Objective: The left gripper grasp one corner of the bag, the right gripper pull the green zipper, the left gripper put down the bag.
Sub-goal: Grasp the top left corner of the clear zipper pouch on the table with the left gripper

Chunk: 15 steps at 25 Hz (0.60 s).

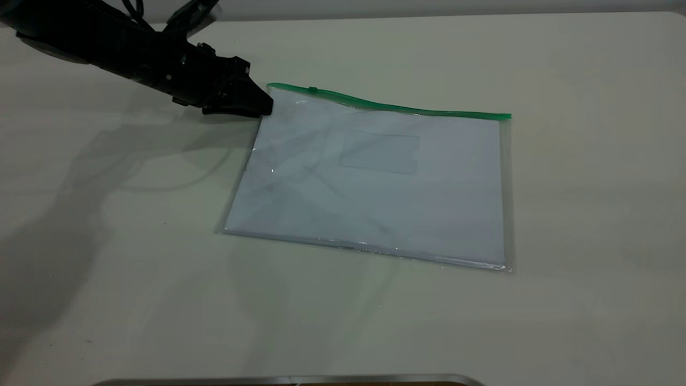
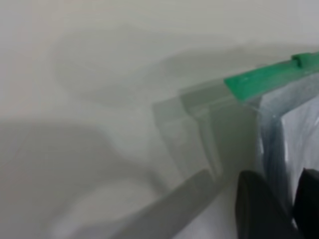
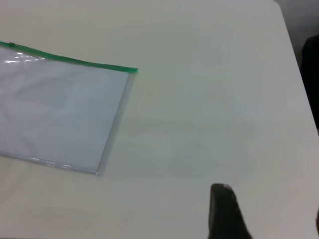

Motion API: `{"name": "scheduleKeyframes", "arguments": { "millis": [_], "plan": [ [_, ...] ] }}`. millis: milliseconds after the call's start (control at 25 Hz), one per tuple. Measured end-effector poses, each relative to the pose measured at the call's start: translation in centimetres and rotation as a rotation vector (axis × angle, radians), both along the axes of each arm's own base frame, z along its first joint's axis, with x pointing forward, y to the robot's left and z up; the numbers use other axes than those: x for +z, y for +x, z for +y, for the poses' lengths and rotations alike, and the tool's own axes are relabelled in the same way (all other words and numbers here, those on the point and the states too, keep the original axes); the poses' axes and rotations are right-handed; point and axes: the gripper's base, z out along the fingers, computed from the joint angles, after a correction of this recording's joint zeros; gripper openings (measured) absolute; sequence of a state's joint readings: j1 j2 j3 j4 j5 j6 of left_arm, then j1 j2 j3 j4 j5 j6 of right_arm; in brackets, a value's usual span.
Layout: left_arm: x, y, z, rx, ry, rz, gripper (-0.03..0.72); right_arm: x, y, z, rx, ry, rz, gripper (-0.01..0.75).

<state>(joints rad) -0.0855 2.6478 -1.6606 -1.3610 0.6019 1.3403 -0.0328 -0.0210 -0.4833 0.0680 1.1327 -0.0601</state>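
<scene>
The left gripper sits too shallow on the bag's side edge, so it should open and grip the bag's corner (image 1: 282, 103) deeper, nearer the end of the green zipper.
The bag (image 1: 375, 187), a clear flat pouch with white sheets inside, lies on the table. Its green zipper (image 1: 407, 109) runs along the far edge, with the slider tab (image 1: 312, 89) near the left end. My left gripper (image 1: 266, 107) is at the bag's far-left corner. In the left wrist view the jaws of the left gripper (image 2: 281, 194) straddle the bag's side edge (image 2: 271, 149), a gap showing between them, just below the zipper end (image 2: 254, 82). My right gripper (image 3: 271, 214) hangs open over bare table, well off the bag (image 3: 60, 114), and is out of the exterior view.
The pale table (image 1: 589, 214) has free room on all sides of the bag. A metal-edged object (image 1: 289, 380) lies along the near table edge. The table's edge (image 3: 294, 64) shows in the right wrist view.
</scene>
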Motion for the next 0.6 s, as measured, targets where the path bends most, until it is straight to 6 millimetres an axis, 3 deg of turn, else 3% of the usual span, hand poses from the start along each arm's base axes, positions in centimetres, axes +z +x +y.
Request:
{"name": "scheduleKeyframes", "arguments": {
  "millis": [320,600],
  "plan": [
    [0.07,0.19,-0.03,0.008,-0.008,-0.026,0.475,0.0,0.0,-0.02,-0.002,-0.002,0.0,0.468],
    [0.28,0.5,-0.29,0.05,-0.077,-0.042,0.51,0.0,0.0,-0.04,-0.003,-0.004,0.0,0.468]
  ]
}}
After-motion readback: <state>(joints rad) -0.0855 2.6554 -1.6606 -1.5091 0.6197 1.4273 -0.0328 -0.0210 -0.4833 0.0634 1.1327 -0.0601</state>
